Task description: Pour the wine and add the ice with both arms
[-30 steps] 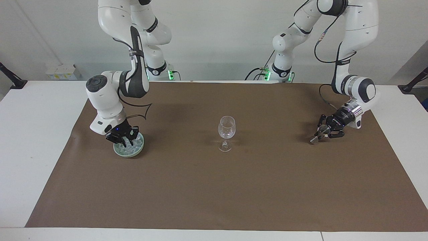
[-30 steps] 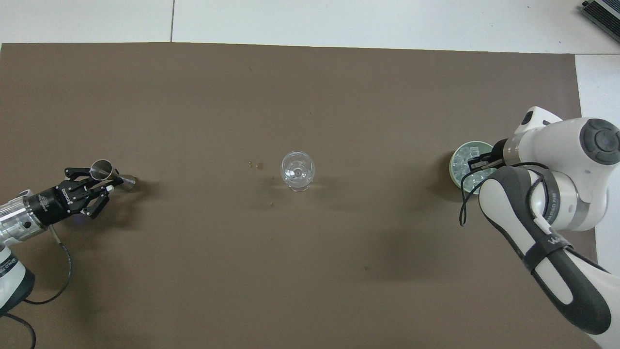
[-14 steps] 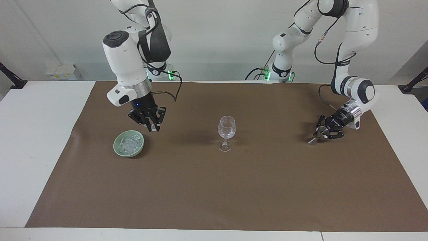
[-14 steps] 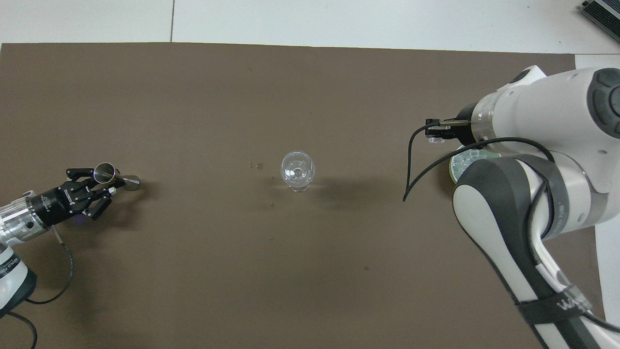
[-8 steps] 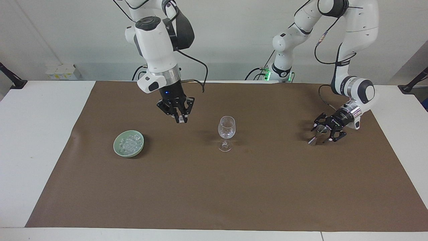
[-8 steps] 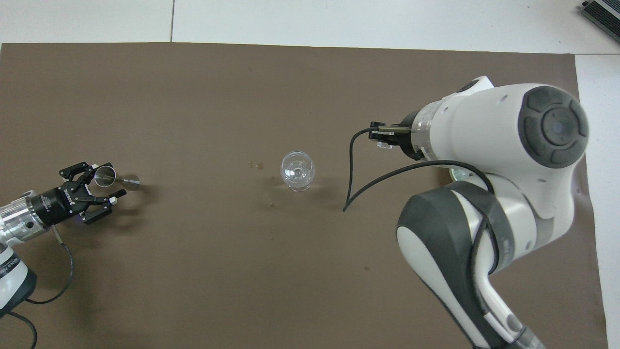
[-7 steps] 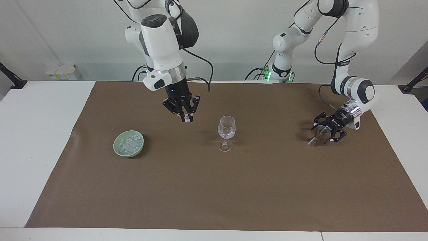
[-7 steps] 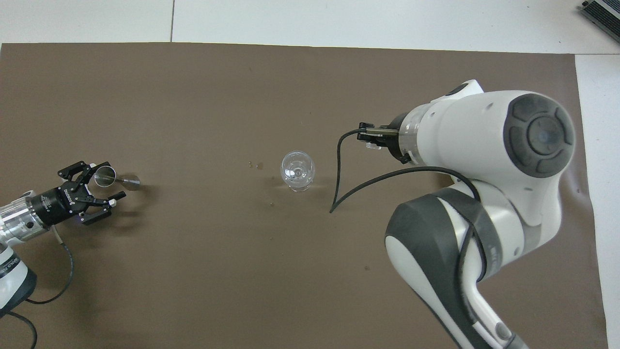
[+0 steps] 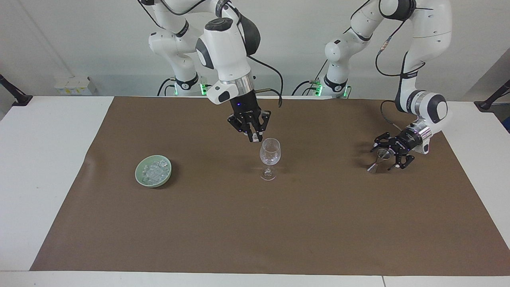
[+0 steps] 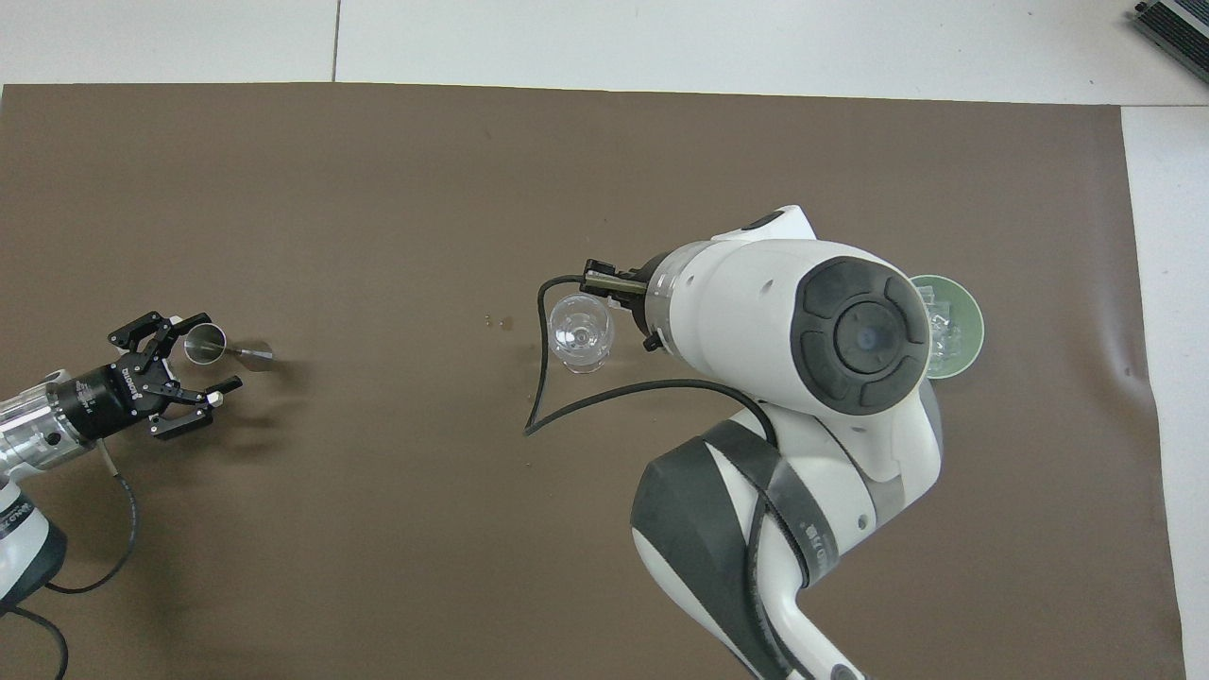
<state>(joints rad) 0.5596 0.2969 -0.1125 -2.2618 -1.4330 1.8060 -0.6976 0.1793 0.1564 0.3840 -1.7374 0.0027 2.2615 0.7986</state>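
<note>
My right gripper will let go of the chunk of ice inside the clear wine glass point(image 10: 583, 333) standing mid-mat.
A clear wine glass point(image 9: 270, 153) point(image 10: 580, 332) stands mid-mat. My right gripper point(image 9: 254, 138) point(image 10: 597, 280) hangs just above its rim, a little toward the right arm's end, shut on one chunk of ice. More ice point(image 9: 155, 170) point(image 10: 941, 319) lies heaped in a green bowl point(image 9: 138, 175) point(image 10: 973, 332), partly hidden under the right arm in the overhead view. A metal jigger point(image 9: 381, 156) point(image 10: 206, 343) rests on the mat, with my open left gripper point(image 9: 389, 155) point(image 10: 189, 357) low around it, fingers apart on either side. The wine is out of view.
A brown mat point(image 9: 255, 231) covers the white table point(image 9: 44, 159). A black cable point(image 10: 543, 378) loops down from the right wrist beside the glass. Small drops point(image 10: 501, 322) mark the mat near the glass. A white box sits at the wall.
The right gripper lifted an ice chunk out of the bowl and carried it across to the glass's rim. The left gripper opened and let go of the jigger.
</note>
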